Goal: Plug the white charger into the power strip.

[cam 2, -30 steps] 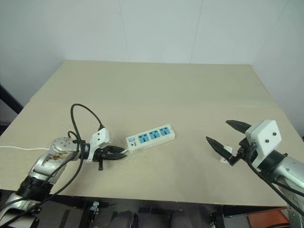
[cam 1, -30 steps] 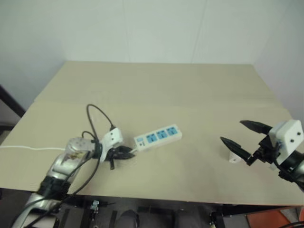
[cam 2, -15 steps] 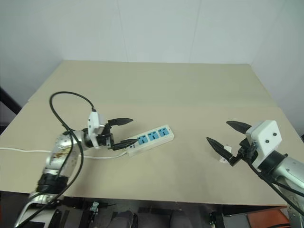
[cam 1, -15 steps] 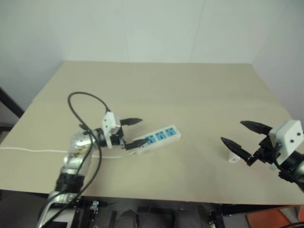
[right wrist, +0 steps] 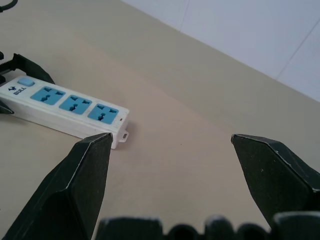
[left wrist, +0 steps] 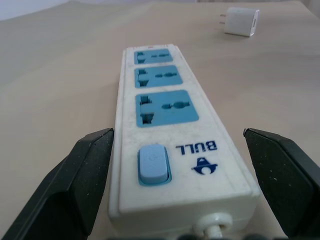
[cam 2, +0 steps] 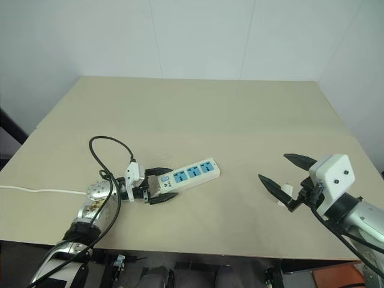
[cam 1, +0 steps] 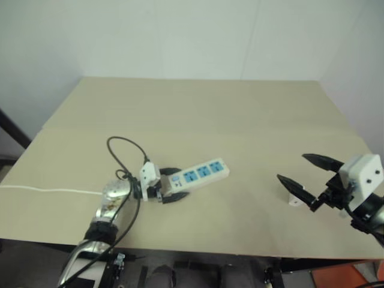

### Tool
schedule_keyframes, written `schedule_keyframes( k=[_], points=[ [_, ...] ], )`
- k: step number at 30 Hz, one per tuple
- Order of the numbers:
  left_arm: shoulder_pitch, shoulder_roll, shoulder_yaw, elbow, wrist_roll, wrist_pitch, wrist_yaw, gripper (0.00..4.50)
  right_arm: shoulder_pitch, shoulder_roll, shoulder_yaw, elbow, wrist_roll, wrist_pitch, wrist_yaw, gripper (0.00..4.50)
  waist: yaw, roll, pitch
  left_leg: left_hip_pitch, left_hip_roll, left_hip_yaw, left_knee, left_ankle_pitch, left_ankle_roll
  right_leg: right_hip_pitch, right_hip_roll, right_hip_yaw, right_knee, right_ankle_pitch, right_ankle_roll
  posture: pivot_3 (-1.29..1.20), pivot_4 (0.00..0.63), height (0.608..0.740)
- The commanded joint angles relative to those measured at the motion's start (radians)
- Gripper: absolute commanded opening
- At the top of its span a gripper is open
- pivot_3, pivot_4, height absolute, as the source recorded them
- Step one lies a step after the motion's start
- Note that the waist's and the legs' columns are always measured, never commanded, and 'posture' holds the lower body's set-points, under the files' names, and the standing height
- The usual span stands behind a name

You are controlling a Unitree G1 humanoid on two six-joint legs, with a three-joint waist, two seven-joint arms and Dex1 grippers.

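Observation:
I will use my left gripper to grip the power strip's switch end (cam 1: 176, 182), swing the power strip straight and hold it still, because its far end slants away from the white charger.
The power strip (cam 1: 201, 174) lies flat near the table's front, its three blue sockets facing up. My left gripper (cam 1: 171, 185) is open, and its black fingers straddle the strip's switch end with a gap on each side. The left wrist view shows that end of the power strip (left wrist: 170, 125) between the fingers (left wrist: 75, 185). The white charger (left wrist: 241, 21) lies on the table far beyond the strip. My right gripper (cam 2: 287, 174) hovers open and empty at the right, above the charger (cam 2: 284, 193), whose lower part its finger hides. The right wrist view looks toward the strip (right wrist: 70, 107).
The strip's thin white cord (cam 1: 48, 191) runs left along the tan table (cam 1: 198, 108) to its edge. A black cable loop (cam 1: 123, 147) arches over my left wrist. White walls close off the back and right sides.
My left gripper opened, lifted from behind the strip's cord end, then came down with its fingers on either side of the switch end. The right gripper has stayed where it was.

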Motion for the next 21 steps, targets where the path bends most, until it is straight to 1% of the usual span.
schedule_keyframes(
  k=[1, 7, 10, 12, 13, 18, 21],
  points=[
    [0.010, -0.003, -0.036, 0.013, 0.038, 0.033, 0.015, 4.49, -0.016, -0.009, -0.021, -0.028, 0.018, 0.004, -0.014, 4.50, 0.000, 0.001, 0.000, 0.000, 0.000, 0.000, 0.000, 0.000, 0.000, 0.000, 0.000, 0.000, 0.000, 0.000, 0.000, 0.00, 0.150, 0.740],
    [0.030, 0.008, -0.085, -0.011, 0.061, 0.121, 0.005, 4.49, -0.020, -0.015, -0.024, -0.033, 0.028, 0.006, -0.019, 4.50, 0.000, 0.004, -0.006, 0.002, 0.000, 0.000, 0.000, 0.000, 0.000, 0.002, 0.000, 0.000, 0.000, 0.000, 0.000, 0.00, 0.150, 0.740],
    [0.028, -0.007, -0.070, -0.005, 0.044, 0.124, 0.004, 3.93, -0.023, -0.019, -0.028, -0.034, 0.032, 0.008, -0.019, 4.50, 0.000, 0.008, -0.009, 0.002, 0.000, 0.000, 0.000, 0.000, 0.001, 0.002, 0.000, 0.000, 0.000, 0.000, 0.000, 0.00, 0.150, 0.740],
    [0.021, -0.016, -0.065, -0.001, 0.038, 0.131, 0.003, 3.37, -0.026, -0.022, -0.030, -0.035, 0.035, 0.010, -0.019, 4.50, 0.002, 0.009, -0.010, 0.003, 0.000, 0.000, 0.000, 0.000, 0.001, 0.003, 0.000, 0.000, 0.000, 0.000, 0.000, 0.00, 0.150, 0.740],
    [0.018, -0.019, -0.063, 0.001, 0.037, 0.134, 0.002, 3.29, -0.028, -0.023, -0.030, -0.034, 0.036, 0.011, -0.020, 4.50, 0.003, 0.009, -0.010, 0.004, 0.000, 0.000, 0.000, 0.000, 0.001, 0.004, 0.000, 0.000, 0.000, 0.000, 0.000, 0.00, 0.150, 0.740],
    [-0.004, -0.045, -0.078, 0.007, 0.043, 0.096, -0.027, 3.29, -0.045, -0.032, -0.027, -0.026, 0.039, 0.014, -0.018, 4.50, 0.003, 0.009, -0.010, 0.013, 0.000, 0.000, -0.001, -0.001, 0.002, 0.015, 0.000, 0.000, -0.003, -0.001, 0.001, 0.00, 0.150, 0.740],
    [-0.029, -0.063, -0.086, 0.002, 0.035, 0.079, -0.060, 3.29, -0.054, -0.038, -0.025, -0.017, 0.039, 0.016, -0.012, 4.50, 0.006, 0.009, -0.010, 0.014, 0.000, 0.000, -0.001, -0.001, 0.002, 0.016, 0.000, -0.001, -0.004, -0.001, 0.001, 0.00, 0.150, 0.740]
  ],
)
